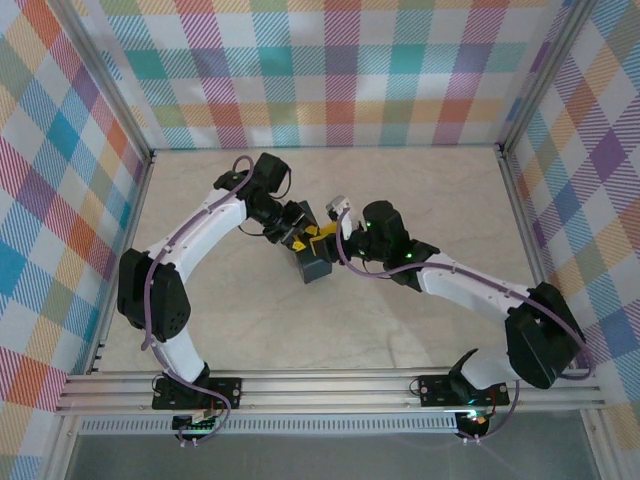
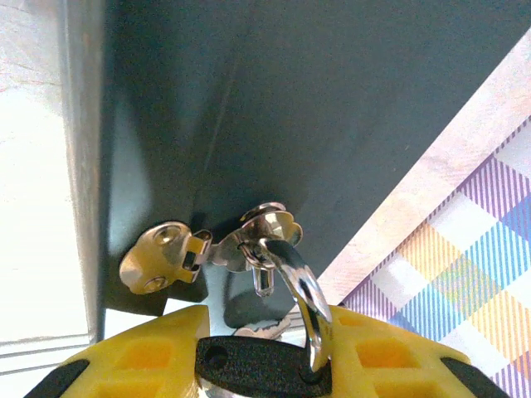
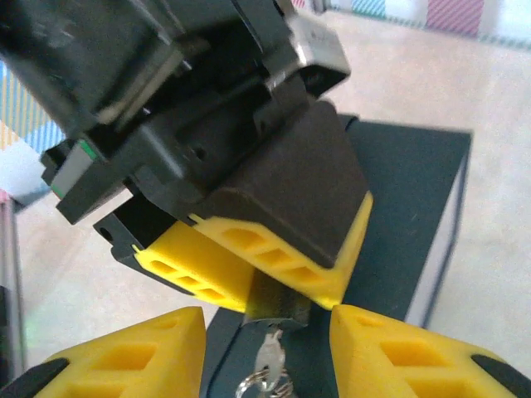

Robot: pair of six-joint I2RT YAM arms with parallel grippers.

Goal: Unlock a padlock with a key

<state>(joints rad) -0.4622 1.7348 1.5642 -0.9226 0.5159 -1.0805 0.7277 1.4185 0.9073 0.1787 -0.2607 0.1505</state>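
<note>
My right gripper is free to act while the shackle's open end still hooks the hasp loop, so it should take the padlock body (image 3: 275, 303), freeing my left gripper to steady the tin.
The padlock (image 3: 280, 296) is a small dark brassy block, and my left gripper (image 2: 259, 365) is shut on its body. Its silver shackle (image 2: 303, 290) runs through the hasp loop on the dark blue tin (image 2: 274, 108). The key (image 3: 267, 356) sticks out of the padlock's underside with its ring hanging below. My right gripper (image 3: 267, 365) is open just below the padlock, one yellow finger on each side of the key and neither touching it. From above, the left gripper (image 1: 305, 238) and the right gripper (image 1: 335, 230) meet over the tin (image 1: 318, 268).
The tin's silver hasp plate (image 2: 162, 259) is riveted to its side. The beige table (image 1: 400, 340) is ringed by checked walls (image 1: 340, 70), with a metal rail (image 1: 330, 385) along the near edge.
</note>
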